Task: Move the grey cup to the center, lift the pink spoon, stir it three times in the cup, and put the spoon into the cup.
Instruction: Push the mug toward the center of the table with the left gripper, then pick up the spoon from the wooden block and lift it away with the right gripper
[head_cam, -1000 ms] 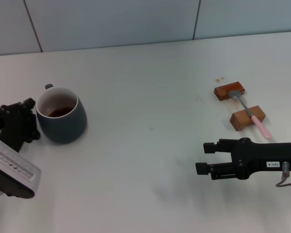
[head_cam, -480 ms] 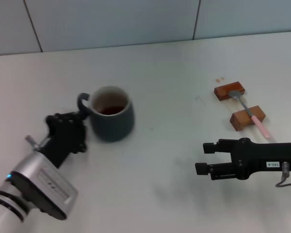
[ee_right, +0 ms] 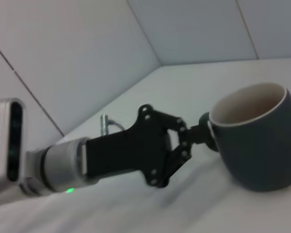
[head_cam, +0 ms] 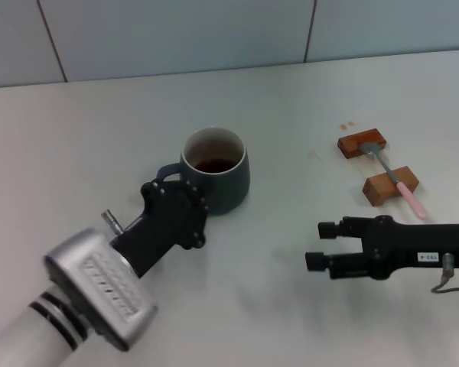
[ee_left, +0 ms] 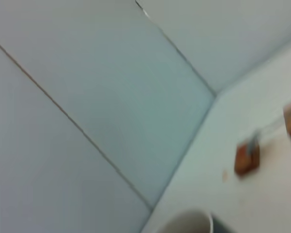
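My right gripper needs to next travel to the pink spoon and close on the end of its pink handle (head_cam: 419, 209), which lies past the nearer brown wooden block.
The grey cup (head_cam: 218, 180) stands upright near the middle of the white table, with dark liquid at its bottom. My left gripper (head_cam: 172, 185) is shut on its loop handle from the near left; the right wrist view shows this grip (ee_right: 199, 134) on the cup (ee_right: 257, 145). The pink spoon (head_cam: 395, 182) lies across two brown wooden blocks at the right, pink handle toward me. My right gripper (head_cam: 319, 245) is open and empty, low over the table, in front of the spoon and to its left. The cup's rim (ee_left: 189, 222) shows in the left wrist view.
Two brown wooden blocks (head_cam: 362, 143) (head_cam: 389, 187) hold the spoon off the table at the right. A tiled wall (head_cam: 214, 34) runs along the table's far edge. Small brown spots (head_cam: 346, 125) mark the table beyond the blocks.
My left gripper has carried the cup from the table's left side rightward to near the middle. The right gripper and the spoon have hardly moved.
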You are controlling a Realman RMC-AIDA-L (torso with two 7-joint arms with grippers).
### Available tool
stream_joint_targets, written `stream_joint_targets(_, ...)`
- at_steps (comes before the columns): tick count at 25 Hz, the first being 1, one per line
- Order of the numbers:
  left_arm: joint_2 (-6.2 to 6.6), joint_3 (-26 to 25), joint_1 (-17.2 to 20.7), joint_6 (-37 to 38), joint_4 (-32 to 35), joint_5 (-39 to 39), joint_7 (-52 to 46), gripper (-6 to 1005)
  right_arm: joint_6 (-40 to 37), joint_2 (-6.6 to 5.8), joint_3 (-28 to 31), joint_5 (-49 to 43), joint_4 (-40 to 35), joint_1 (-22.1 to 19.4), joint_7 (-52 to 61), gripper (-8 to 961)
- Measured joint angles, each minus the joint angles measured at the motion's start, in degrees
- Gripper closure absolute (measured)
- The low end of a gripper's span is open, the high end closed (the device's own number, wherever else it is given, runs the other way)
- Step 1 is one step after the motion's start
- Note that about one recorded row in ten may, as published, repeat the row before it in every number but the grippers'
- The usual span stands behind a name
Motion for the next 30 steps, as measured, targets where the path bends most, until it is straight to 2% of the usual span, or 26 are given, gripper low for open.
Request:
stream_joint_targets(3, 0.23, 0.03, 1.09, 4.23, -0.22, 1.83, -6.5, 954, -0.31, 0.04, 0.64, 4.85, 1.07, -1.47, 0.0, 124)
stream_joint_targets(4, 0.69, 0.24, 3.28, 11.6, 1.0, 5.85, -17.97, 953, -0.6, 0.04, 1.17, 7.44, 1.81, -2.3, 0.0, 124)
stream_joint_targets(6, 0.84, 0.29, 4.39, 16.14, 3.49, 8.62, -26.25, 950, -1.65, -0.02, 3.05, 12.48, 3.48, -3.98, 0.0, 125)
stream_joint_targets(7, 0.84, 0.29, 4.39, 16.14, 3.49, 8.62, -26.25, 948, -2.62, -0.1, 4.59, 14.81, 4.66, -4.68, 0.0, 125)
stream_joint_targets(8, 0.86, 0.28, 4.9, 18.16, 4.95, 9.96, -30.4, 947, -3.84, -0.29, 6.66, 17.19, 6.17, -5.56, 0.0, 126)
stream_joint_targets(9, 0.89, 0.3, 5.95, 22.18, 9.64, 12.37, -41.78, 945, -4.97, -0.47, 8.9, 19.22, 7.95, -6.29, 0.01, 126)
stream_joint_targets(11, 1.02, 0.67, 6.2, 23.56, 13.01, 12.96, -48.8, 942, -6.53, -1.03, 14.56, 23.07, 12.9, -7.94, 0.52, 126)
stream_joint_targets(12, 1.09, 0.88, 6.33, 24.27, 15.25, 13.21, -52.66, 941, -5.83, -1.65, 19.76, 24.82, 18.0, -9.27, 2.66, 127)
stream_joint_targets(13, 0.96, 0.89, 6.98, 24.91, 19.65, 13.36, -57.32, 939, -5.83, -1.65, 19.76, 24.82, 18.0, -9.27, 2.66, 127)
stream_joint_targets(15, 0.76, 0.73, 7.56, 24.9, 22.1, 13.1, -58.43, 879, -4.37, -2.19, 25.25, 25.14, 22.92, -10.95, 5.12, 128)
stream_joint_targets(17, 0.75, 0.49, 8.08, 24.77, 24.95, 12.78, -59.14, 820, -2.56, -1.99, 30.74, 25.2, 26.28, -13.66, 9.26, 128)
stream_joint_targets(22, 0.58, 0.36, 7.54, 23.55, 32.38, 12.76, -63.54, 662, 1.28, -0.94, 33.4, 25.16, 26.92, -15.33, 15.82, 129)
stream_joint_targets(30, 0.69, 1.5, 6.12, 20.21, 34.62, 13.47, -64.37, 344, 6.87, -0.61, 30.9, 24.0, 28.63, -14.04, 17.66, 132)
